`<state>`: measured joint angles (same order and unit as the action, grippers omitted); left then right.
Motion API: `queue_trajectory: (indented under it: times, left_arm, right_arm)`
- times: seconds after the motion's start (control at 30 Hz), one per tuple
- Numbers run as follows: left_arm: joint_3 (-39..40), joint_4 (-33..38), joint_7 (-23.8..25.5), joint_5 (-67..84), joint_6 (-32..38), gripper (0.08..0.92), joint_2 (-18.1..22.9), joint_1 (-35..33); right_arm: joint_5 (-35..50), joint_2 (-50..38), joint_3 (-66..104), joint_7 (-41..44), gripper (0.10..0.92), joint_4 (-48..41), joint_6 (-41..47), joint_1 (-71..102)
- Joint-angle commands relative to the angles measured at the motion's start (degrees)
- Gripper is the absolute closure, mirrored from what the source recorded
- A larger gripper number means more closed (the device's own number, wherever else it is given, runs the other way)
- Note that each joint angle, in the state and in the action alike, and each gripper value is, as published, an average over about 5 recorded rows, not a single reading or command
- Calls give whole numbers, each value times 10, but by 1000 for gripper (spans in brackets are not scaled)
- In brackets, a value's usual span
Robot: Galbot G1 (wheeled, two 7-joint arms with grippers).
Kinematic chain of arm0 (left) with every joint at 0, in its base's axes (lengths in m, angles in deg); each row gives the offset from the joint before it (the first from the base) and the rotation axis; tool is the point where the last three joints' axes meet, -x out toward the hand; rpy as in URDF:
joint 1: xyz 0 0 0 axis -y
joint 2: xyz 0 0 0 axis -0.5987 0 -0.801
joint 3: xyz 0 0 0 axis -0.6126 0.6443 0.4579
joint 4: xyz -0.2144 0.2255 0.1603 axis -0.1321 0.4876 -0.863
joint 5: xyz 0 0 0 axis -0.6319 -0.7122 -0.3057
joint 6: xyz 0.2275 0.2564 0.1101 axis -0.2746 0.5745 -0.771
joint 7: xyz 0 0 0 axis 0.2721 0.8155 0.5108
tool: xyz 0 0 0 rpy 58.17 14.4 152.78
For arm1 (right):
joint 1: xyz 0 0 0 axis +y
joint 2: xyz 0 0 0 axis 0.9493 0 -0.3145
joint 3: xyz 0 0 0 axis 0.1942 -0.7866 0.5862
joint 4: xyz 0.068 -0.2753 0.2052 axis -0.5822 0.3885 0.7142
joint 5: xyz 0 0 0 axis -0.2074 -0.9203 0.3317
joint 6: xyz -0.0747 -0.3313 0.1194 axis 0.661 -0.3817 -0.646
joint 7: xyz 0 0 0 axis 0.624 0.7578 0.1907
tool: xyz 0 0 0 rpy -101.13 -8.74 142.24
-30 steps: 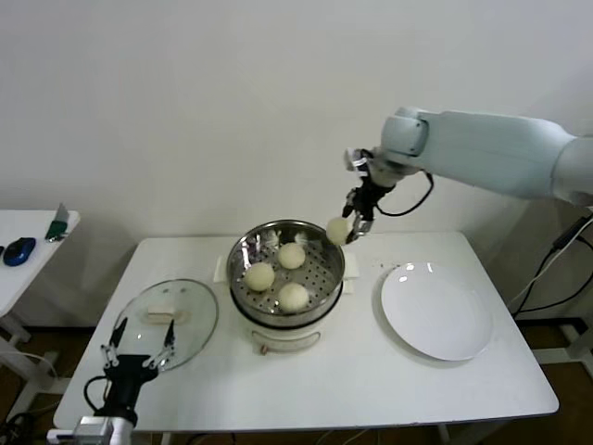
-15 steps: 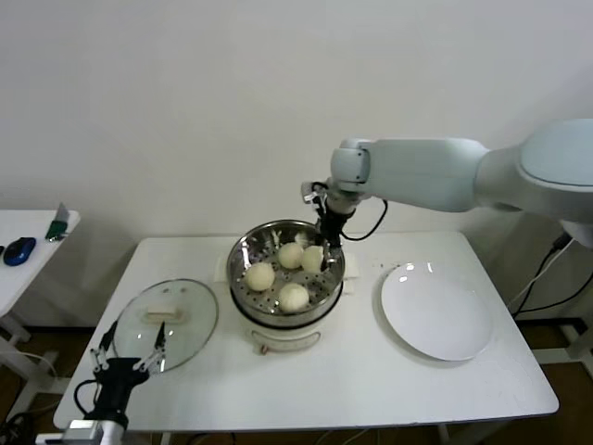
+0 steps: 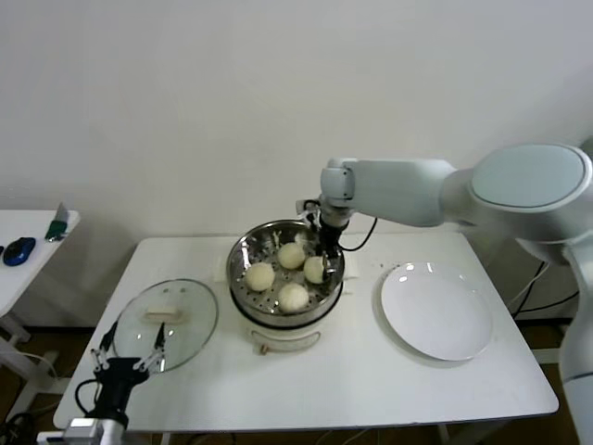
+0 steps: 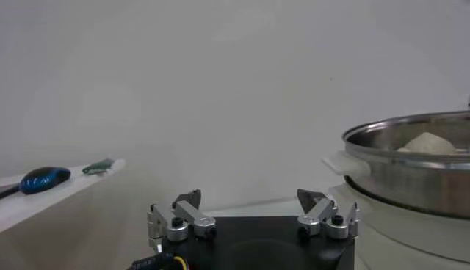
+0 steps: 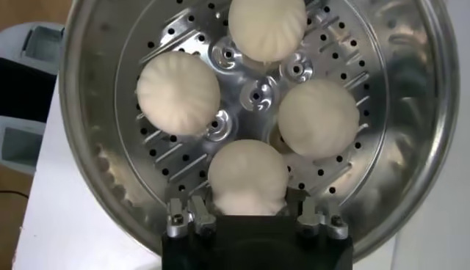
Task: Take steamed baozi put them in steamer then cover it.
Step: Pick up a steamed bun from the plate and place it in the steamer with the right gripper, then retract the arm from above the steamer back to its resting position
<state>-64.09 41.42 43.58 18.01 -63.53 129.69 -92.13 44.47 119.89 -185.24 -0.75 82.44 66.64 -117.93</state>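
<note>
The glass cover has the pale handle (image 3: 163, 315) on top. Next, my left gripper should go there and close, so it can lift the cover.
The steel steamer (image 3: 243, 255) stands on its cream pot base at the table's middle. Four baozi (image 3: 260, 275) (image 3: 292, 255) (image 3: 294, 296) lie in it. My right gripper (image 3: 324, 262) reaches down into the basket's right side, shut on the fourth baozi (image 3: 315, 269), which is low at the perforated bottom. The right wrist view shows this baozi (image 5: 247, 177) between the fingers of my right gripper (image 5: 250, 196), the other three beyond it. The glass cover (image 3: 190, 324) lies flat on the table, left of the steamer. My left gripper (image 3: 130, 348) is open at the cover's front edge.
An empty white plate (image 3: 435, 311) lies right of the steamer. A side table (image 3: 18, 269) at far left holds a blue object (image 3: 18, 250). In the left wrist view the steamer's rim (image 4: 411, 172) rises beyond my left gripper (image 4: 250, 199).
My right gripper has carried the fourth baozi from above the steamer's right rim leftward and down into the basket. The left gripper has shifted slightly left.
</note>
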Motion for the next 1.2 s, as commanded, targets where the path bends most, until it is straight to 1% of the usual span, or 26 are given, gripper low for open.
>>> queue_trajectory:
  times: [0.03, 0.13, 0.2, 0.47, 0.63, 0.73, 0.93, 1.0, 1.1, 1.2]
  left_arm:
    - [2, 1, 0, -3, -1, 177, 2, 2]
    - [1, 2, -1, -3, -1, 177, 2, 0]
    - [1, 3, -1, -3, -1, 177, 2, -1]
    - [1, 7, -1, -3, 0, 177, 1, -6]
    - [0, 7, -1, -4, 1, 177, -1, -10]
    - [-2, 6, -4, -7, 1, 177, -3, -6]
    - [-5, 0, -14, -29, 0, 177, -4, 3]
    - [-5, -1, -14, -41, 1, 177, -3, 4]
    - [-5, -4, -13, -57, 2, 177, 1, 6]
    - [-5, -5, -12, -69, 2, 177, 3, 6]
  right_arm:
    - [-21, 9, 4, -3, 288, -17, 0, 16]
    - [-19, 3, 10, -4, 226, -4, 3, 9]
    - [-16, -3, 14, -4, 209, 4, 4, 4]
    - [9, -28, 30, 6, 202, 29, 3, -33]
    - [16, -74, 64, -15, 203, 72, -1, -52]
    - [9, -130, 97, -55, 203, 113, -23, -62]
    - [-32, -262, 140, -180, 203, 202, -94, -71]
    - [-41, -311, 154, -233, 203, 235, -118, -61]
    - [-43, -387, 207, -334, 203, 281, -149, -4]
    - [-38, -447, 314, -416, 203, 311, -174, 103]
